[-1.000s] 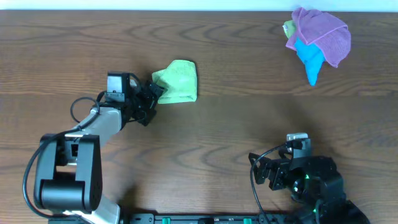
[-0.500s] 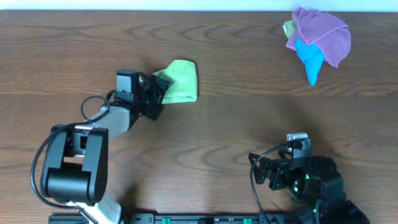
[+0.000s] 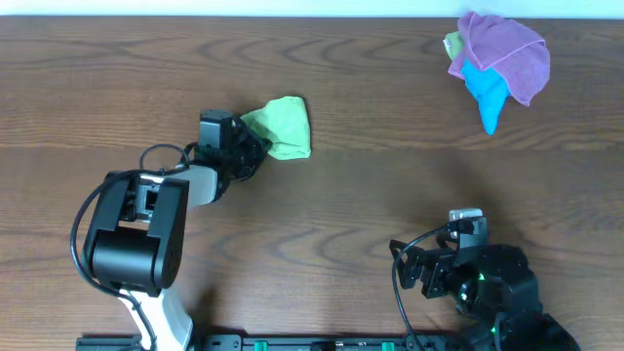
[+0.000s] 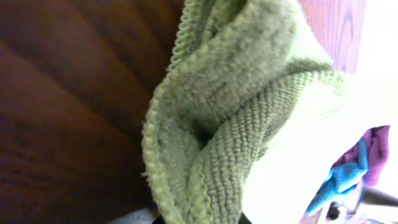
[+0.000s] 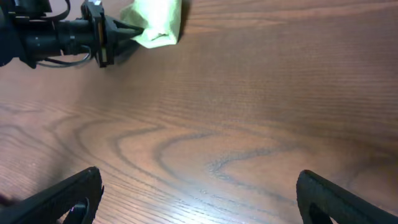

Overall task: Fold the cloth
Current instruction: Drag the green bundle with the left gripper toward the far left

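My left gripper should release the light-green cloth so that it comes to rest on the bare wood (image 3: 204,86) between the gripper itself and the back edge of the table.
A bunched light-green cloth (image 3: 284,127) lies on the wooden table left of centre. My left gripper (image 3: 255,146) is shut on the cloth's left edge. In the left wrist view the green cloth (image 4: 236,112) fills the frame, its folds pinched between the jaws at the bottom. The right wrist view shows the cloth (image 5: 157,23) far off at the top left, held by the left gripper (image 5: 127,31). My right gripper (image 3: 414,265) rests near the front right of the table, open, with bare wood between its fingers (image 5: 74,196).
A heap of purple, blue and green cloths (image 3: 497,58) sits at the back right corner of the table (image 3: 390,185). The left arm's base (image 3: 209,342) stands at the front left.
The left gripper moved right to the green cloth's left edge and shut on it; the cloth bunched up slightly. The right arm stayed still.
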